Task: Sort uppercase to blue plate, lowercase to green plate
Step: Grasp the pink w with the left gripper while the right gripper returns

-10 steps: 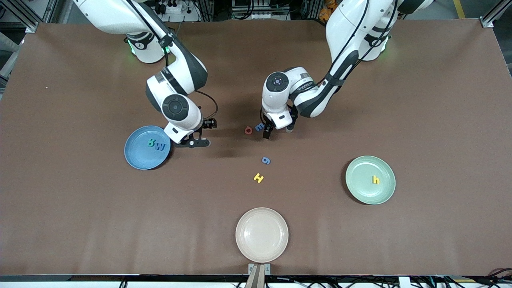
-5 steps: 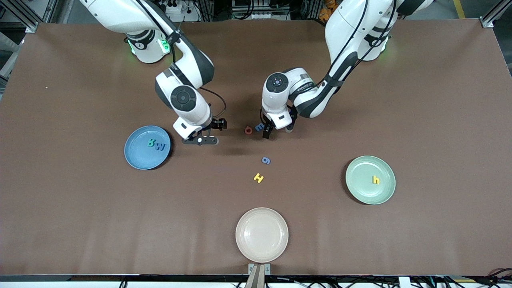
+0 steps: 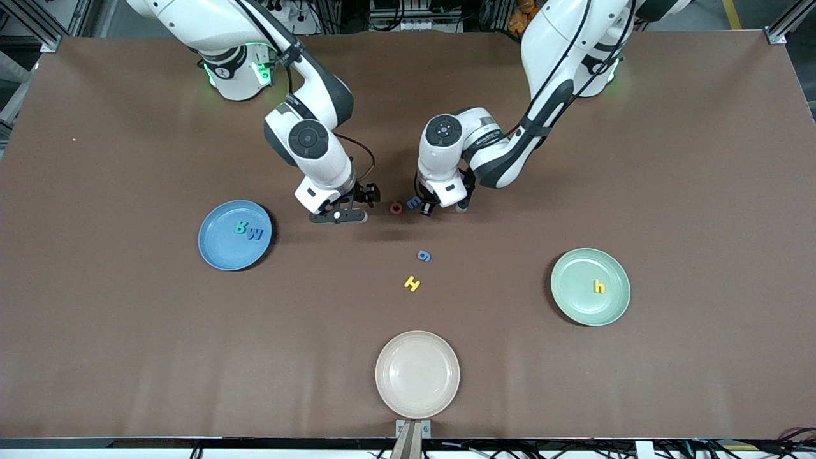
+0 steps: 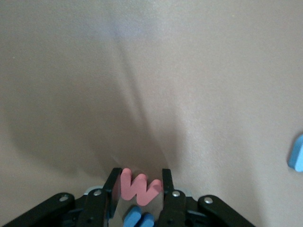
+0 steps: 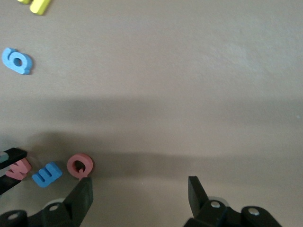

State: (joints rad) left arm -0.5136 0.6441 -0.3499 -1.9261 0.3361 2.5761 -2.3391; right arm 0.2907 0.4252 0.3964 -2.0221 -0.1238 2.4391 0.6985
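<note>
Next, I let go of the red w with my left gripper on the green plate (image 3: 581, 285), beside the yellow h and toward the blue g.
My left gripper (image 4: 140, 174) is down at the table, shut on the red w (image 4: 139, 187), with the blue m-like letter (image 4: 137, 220) right beside it. In the front view the left gripper (image 3: 426, 209) hides the w. The red round letter (image 3: 396, 207) lies beside the blue m-like letter (image 3: 414, 203). My right gripper (image 3: 338, 218) hangs open and empty just beside the red round letter (image 5: 79, 164). The blue g (image 3: 424, 255) and yellow H (image 3: 412, 283) lie nearer the camera. The blue plate (image 3: 220, 248) holds the teal R (image 3: 241, 227) and blue W (image 3: 255, 234). The green plate (image 3: 574, 280) holds the yellow h (image 3: 599, 287).
A cream plate (image 3: 417, 373) sits at the table's edge nearest the camera, mid-table. The two grippers are close together, with only the red round letter and the blue m-like letter between them.
My right gripper has travelled from the blue plate's rim toward the middle letters. My left gripper's fingers have closed in on the red w.
</note>
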